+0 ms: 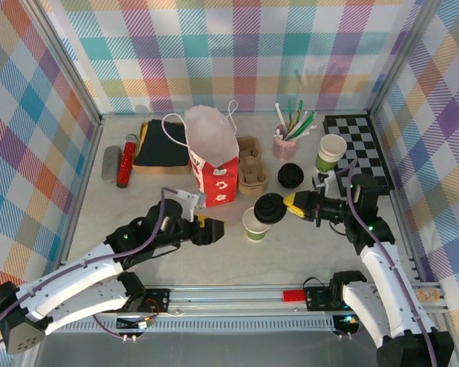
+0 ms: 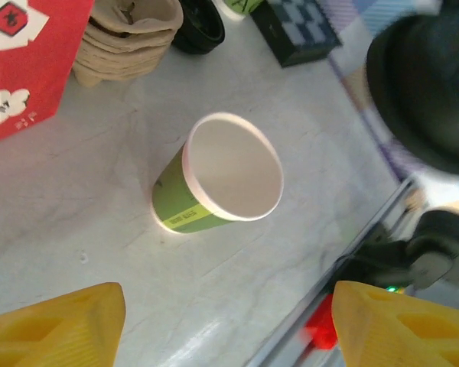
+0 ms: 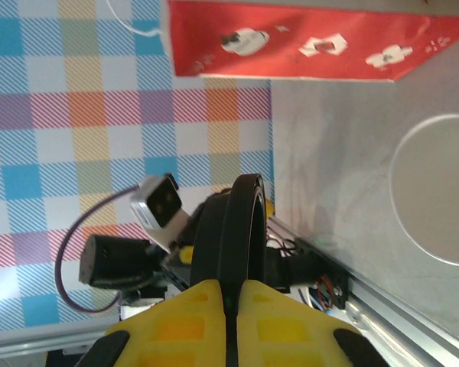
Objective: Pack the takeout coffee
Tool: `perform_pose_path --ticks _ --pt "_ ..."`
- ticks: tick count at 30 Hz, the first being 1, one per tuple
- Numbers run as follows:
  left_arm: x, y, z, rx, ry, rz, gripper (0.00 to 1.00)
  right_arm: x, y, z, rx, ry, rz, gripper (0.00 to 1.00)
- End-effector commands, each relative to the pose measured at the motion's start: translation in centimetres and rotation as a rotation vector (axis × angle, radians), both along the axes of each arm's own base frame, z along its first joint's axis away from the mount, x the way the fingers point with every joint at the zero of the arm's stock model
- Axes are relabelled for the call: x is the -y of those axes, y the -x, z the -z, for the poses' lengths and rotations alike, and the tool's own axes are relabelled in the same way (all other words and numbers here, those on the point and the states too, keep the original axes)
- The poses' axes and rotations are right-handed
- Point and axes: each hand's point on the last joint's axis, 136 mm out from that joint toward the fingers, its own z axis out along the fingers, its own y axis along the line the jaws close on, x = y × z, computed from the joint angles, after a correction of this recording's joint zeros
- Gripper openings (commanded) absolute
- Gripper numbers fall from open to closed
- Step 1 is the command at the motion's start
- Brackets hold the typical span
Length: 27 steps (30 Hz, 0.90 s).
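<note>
The robot's right gripper needs to release the black round lid on the white rim of the open green-banded paper cup (image 1: pixel 258 219).
A green-banded paper cup (image 1: pixel 254 225) stands open at the table's middle, white rim up and no lid on it; the left wrist view looks down into this cup (image 2: pixel 218 176), and its rim (image 3: pixel 436 199) curves in at the right of the right wrist view. My right gripper (image 1: pixel 291 203) is shut on the edge of a black round lid (image 1: pixel 271 208), held just above and right of the cup. The lid (image 3: pixel 237 237) lies nearly flat, its rim between the yellow fingers (image 3: pixel 176 329). My left gripper (image 1: pixel 210 229) hangs open, left of the cup, nothing between its fingers (image 2: pixel 53 325). No cup has its lid on.
A red and white paper bag (image 1: pixel 214 164) stands behind the cup, cardboard carriers (image 1: pixel 251 172) beside it. Further right are a second black lid (image 1: pixel 289 176), a lidless green cup (image 1: pixel 330 153), a pink cup of straws (image 1: pixel 285 141) and a checkered board (image 1: pixel 363 145).
</note>
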Motion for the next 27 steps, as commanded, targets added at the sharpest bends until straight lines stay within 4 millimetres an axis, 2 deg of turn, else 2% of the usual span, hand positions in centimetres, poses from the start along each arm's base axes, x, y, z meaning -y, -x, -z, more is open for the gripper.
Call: perform_pose_path --ticks 1,7,18,27 --pt "1.1 0.3 -3.0 -0.058 0.245 0.035 0.70 0.0 -1.0 0.6 0.104 0.034 0.015 0.09" --pt "1.1 -0.2 -0.9 -0.119 0.276 0.018 0.68 -0.3 -1.9 4.1 0.061 0.056 0.002 0.08" --pt "0.1 -1.2 1.9 -0.163 0.264 -0.039 0.66 -1.3 -2.4 7.0 0.047 0.090 -0.019 0.08" --pt "-0.6 -1.4 2.2 -0.150 0.245 -0.066 0.64 -1.3 -3.3 8.6 0.038 0.120 -0.009 0.07"
